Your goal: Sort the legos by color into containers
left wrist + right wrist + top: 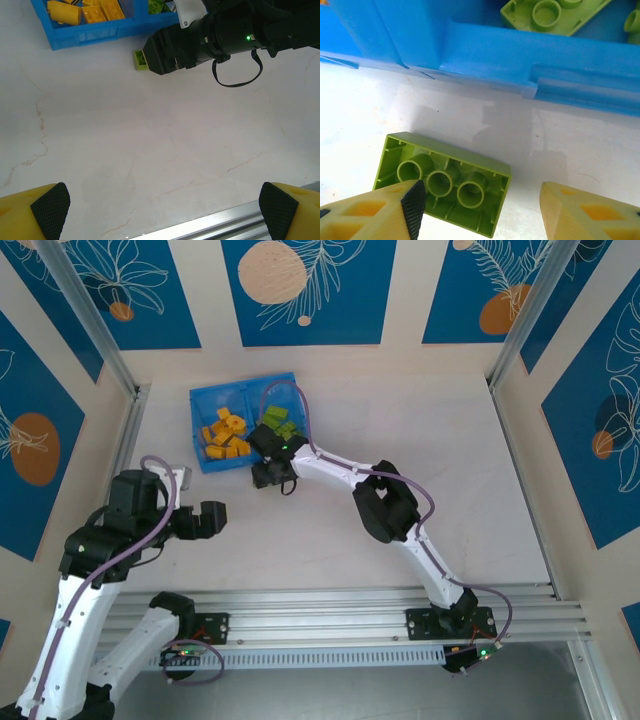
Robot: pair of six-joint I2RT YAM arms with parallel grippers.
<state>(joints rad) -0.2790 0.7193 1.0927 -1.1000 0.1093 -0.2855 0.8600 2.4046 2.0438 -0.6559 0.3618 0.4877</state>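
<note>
The lime green lego slants under one finger, so my right gripper should open, line up over its middle and close on both short ends (501,206) before it lifts.
The blue tray (200,400) sits at the back left of the table. Several orange-yellow legos (226,435) lie in its left container and several lime green ones (280,422) in its right. One lime green lego (445,182) lies upside down on the table just in front of the tray wall (485,55). My right gripper (480,205) hovers over it, open: the left finger overlaps the brick's end and the right finger stands apart from it. My left gripper (162,212) is open and holds nothing, over bare table near the front left (215,520).
An aluminium rail (330,605) runs along the near edge. Metal posts (130,390) and patterned walls close in the table's sides and back. The right arm's wrist (225,35) stretches across the middle toward the tray.
</note>
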